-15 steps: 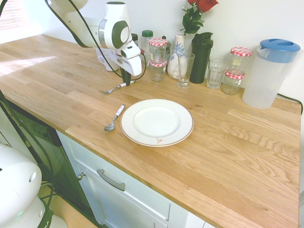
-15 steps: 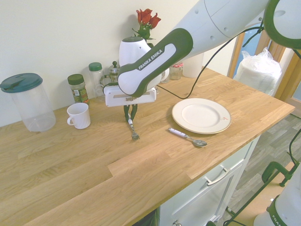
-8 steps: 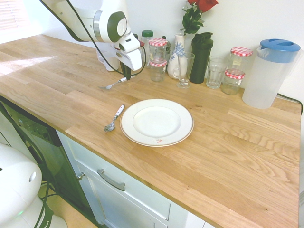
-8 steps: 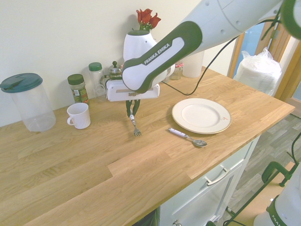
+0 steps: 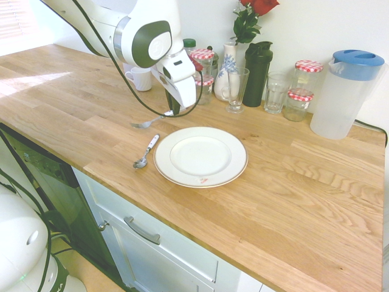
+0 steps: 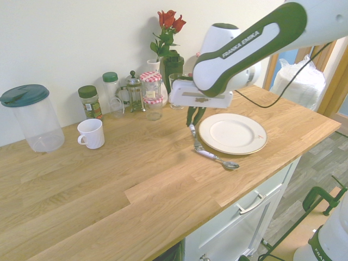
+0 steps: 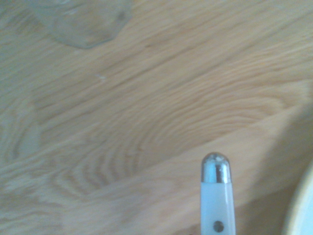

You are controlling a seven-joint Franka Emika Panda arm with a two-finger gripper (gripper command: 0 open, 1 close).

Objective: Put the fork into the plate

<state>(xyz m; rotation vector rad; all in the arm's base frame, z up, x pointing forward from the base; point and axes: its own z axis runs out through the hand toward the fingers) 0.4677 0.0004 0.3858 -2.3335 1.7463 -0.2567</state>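
I should let go of the silver fork on the white plate's half (image 5: 182, 156) nearest the spoon, with its tines over the plate's rim. The fork now hangs just beyond the plate.
My gripper (image 5: 175, 111) is shut on the handle of the silver fork (image 5: 151, 121), which slants down with its tines just above the wooden counter. It hangs just beyond the far left side of the white plate (image 5: 200, 156), not over it. From the other side the gripper (image 6: 193, 120) holds the fork (image 6: 194, 136) above the handle of the white-handled spoon (image 6: 215, 157), beside the plate (image 6: 234, 134). A white handle with a metal cap (image 7: 216, 196) shows in the wrist view, with a sliver of the plate's rim (image 7: 302, 215) next to it.
The spoon (image 5: 146, 151) lies left of the plate. Along the back wall stand jars (image 5: 202, 68), a glass (image 5: 236, 88), a dark bottle (image 5: 257, 73), a rose vase (image 5: 226, 79), a white mug (image 5: 141, 78) and a blue-lidded pitcher (image 5: 343, 94). The counter's front edge runs close below the plate.
The arm has carried the fork from the open counter near the mug toward the plate. The fork now hangs beside the plate, over the spoon's handle.
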